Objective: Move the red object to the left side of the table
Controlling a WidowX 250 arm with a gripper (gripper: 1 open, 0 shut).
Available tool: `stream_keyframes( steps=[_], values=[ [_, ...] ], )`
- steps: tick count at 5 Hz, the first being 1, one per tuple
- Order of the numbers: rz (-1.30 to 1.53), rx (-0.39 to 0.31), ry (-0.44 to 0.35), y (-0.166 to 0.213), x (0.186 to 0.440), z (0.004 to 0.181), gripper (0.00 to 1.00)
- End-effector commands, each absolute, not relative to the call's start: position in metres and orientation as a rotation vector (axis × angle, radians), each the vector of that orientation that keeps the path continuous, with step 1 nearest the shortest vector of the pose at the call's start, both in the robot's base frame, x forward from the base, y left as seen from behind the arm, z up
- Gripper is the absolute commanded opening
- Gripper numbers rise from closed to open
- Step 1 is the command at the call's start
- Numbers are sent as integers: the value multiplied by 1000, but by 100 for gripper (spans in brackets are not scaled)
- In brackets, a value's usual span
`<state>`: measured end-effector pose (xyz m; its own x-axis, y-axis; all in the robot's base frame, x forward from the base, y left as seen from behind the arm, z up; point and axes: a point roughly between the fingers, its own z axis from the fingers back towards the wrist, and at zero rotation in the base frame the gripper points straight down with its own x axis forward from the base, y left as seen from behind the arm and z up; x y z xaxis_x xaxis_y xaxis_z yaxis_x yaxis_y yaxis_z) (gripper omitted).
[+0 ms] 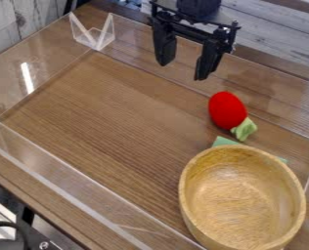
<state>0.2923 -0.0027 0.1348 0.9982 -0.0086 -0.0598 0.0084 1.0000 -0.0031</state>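
Note:
The robot's gripper will close on the red object's round body [227, 106] and leave the object's light-green leafy bit outside the fingers.
The red object [225, 107] is a small round toy fruit with a light-green leafy bit [244, 128] at its lower right. It rests on the brown wood-grain table [111, 107], right of the middle. My gripper [184, 57] hangs above the table's far part, pointing down, up and to the left of the red object. Its two black fingers [161, 49] stand apart with nothing between them, so it is open. A clear gap separates the gripper from the fruit.
A round light wooden bowl [242, 200] sits at the front right, just below the fruit, with a flat green cloth piece [228, 144] poking out behind it. Low clear acrylic walls [66, 186] edge the table. A clear acrylic bracket [91, 32] stands at the far left.

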Motion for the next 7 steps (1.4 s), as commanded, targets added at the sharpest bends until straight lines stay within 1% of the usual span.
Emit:
stream_keyframes(
  steps=[1,2,3,4,5,6,7],
  values=[
    [-16,-8,82,-4,287,118,100],
    [137,-41,47,-30,288,108,100],
    [286,-75,7,-53,288,107,100],
    [432,-124,-39,-67,294,105,100],
    [595,-159,-91,-66,300,104,100],
    [673,-181,-126,-62,311,91,100],
    [704,-189,-153,-57,323,77,100]
  ],
)
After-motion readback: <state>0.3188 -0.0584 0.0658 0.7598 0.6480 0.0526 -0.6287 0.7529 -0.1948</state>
